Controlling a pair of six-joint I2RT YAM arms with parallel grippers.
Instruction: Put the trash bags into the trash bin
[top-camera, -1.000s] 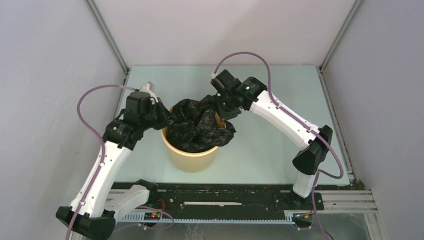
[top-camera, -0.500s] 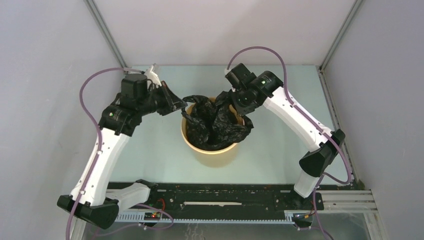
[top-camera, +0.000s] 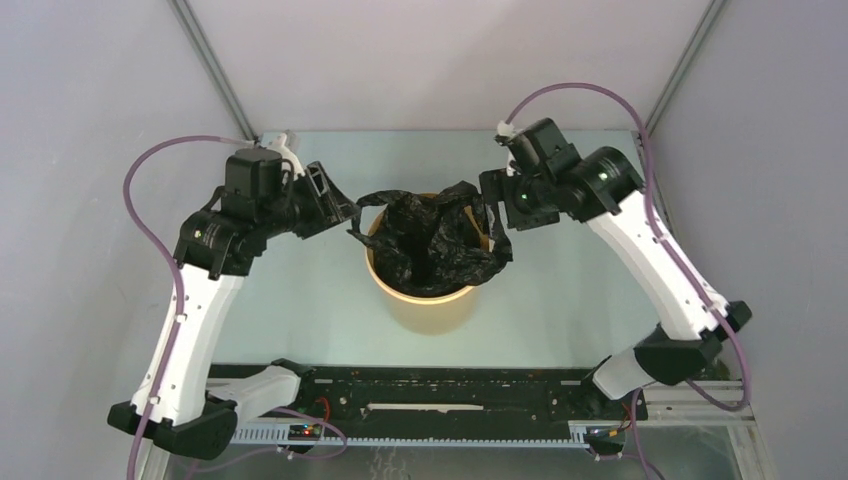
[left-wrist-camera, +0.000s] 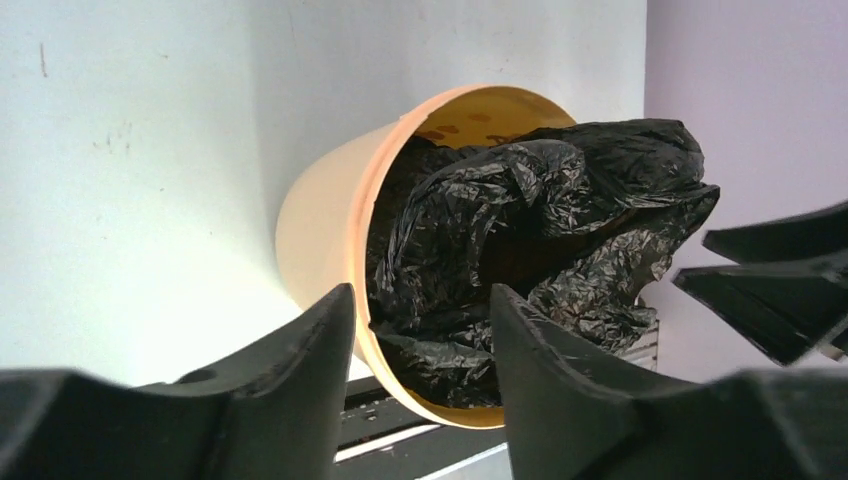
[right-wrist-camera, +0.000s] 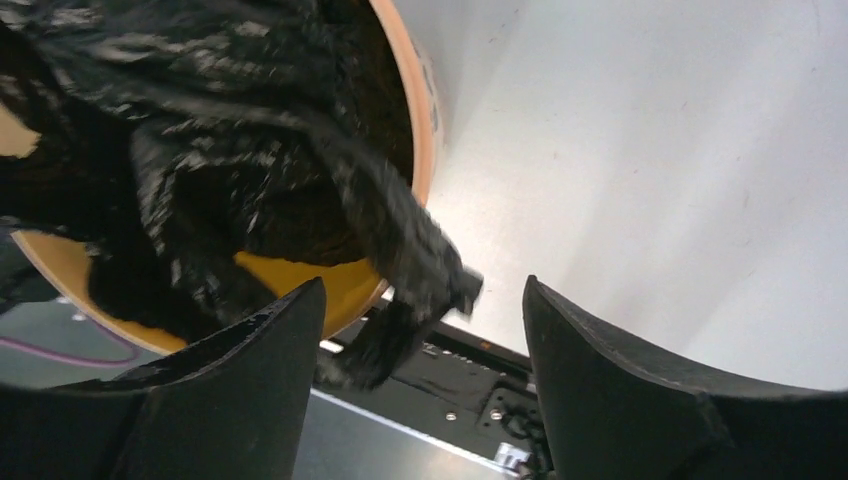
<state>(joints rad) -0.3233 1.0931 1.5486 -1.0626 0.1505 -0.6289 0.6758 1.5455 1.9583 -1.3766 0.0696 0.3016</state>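
Observation:
I need to pinch the bag's loose corner (top-camera: 359, 231) with my left gripper and pull it over the bin's near rim, as the black trash bag's near side is inside that rim.
The black trash bag (top-camera: 436, 240) lies crumpled inside the tan trash bin (top-camera: 425, 305), with a fold draped over the bin's right rim. My left gripper (top-camera: 350, 213) hovers just left of the rim, open, holding nothing. In the left wrist view the left gripper (left-wrist-camera: 420, 300) frames the bin (left-wrist-camera: 320, 220) and the bag (left-wrist-camera: 530, 220). My right gripper (top-camera: 489, 193) is at the right rim, open. In the right wrist view a loose bag corner (right-wrist-camera: 430, 265) hangs near the gap of the right gripper (right-wrist-camera: 422, 295), unpinched, beside the bin rim (right-wrist-camera: 422, 130).
The bin stands mid-table on the pale green table top (top-camera: 570, 290). White enclosure walls and metal posts (top-camera: 215, 80) close in the back and sides. A black rail (top-camera: 450, 395) with the arm bases runs along the near edge.
Both grippers have opened and let go of the bag, then drawn outward from the bin. The bag has settled into the bin, which shifted right.

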